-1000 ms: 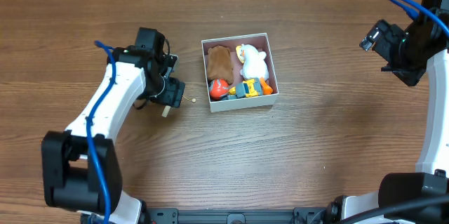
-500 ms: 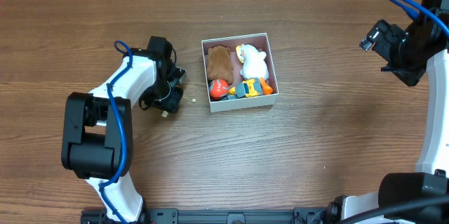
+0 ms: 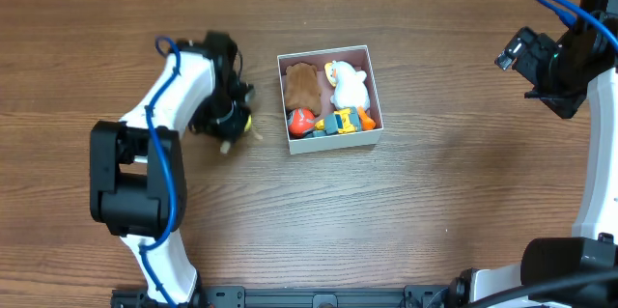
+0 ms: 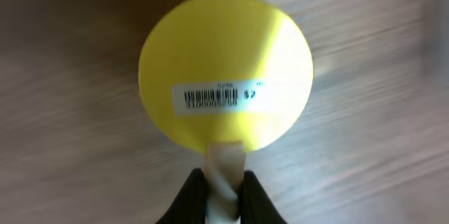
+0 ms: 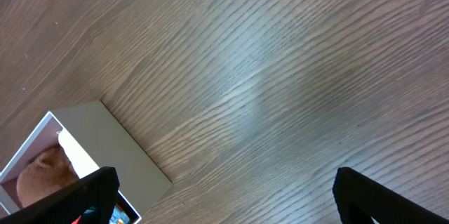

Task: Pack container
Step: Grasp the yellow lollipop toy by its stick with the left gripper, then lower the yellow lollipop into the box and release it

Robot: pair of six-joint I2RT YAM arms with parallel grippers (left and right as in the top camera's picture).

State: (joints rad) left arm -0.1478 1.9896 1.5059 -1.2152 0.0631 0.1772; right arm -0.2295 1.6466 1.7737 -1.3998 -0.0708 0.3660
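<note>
Next, I release the yellow disc toy, now hanging beside the container, with my left gripper between the brown plush and the white plush duck (image 3: 328, 96).
The container (image 3: 333, 141) is a white-walled square box at the table's middle, and its corner (image 5: 112, 147) shows in the right wrist view. Inside lie a brown plush (image 3: 302, 83), a white plush duck (image 3: 350, 84) and small orange, yellow and blue toys (image 3: 333, 122). My left gripper (image 3: 230, 123) hangs left of the container. In the left wrist view it (image 4: 224, 182) is shut on the white stick (image 4: 224, 164) of a yellow disc toy (image 4: 226, 69) with a barcode sticker. My right gripper (image 5: 224, 196) is open, high at the far right (image 3: 541, 71).
Bare brown wood table (image 3: 435, 211) surrounds the container on all sides. Both arm bases stand at the front edge.
The left gripper's jaws closed on the toy's white stick, and the left arm came down slightly. The right arm and the container stayed put.
</note>
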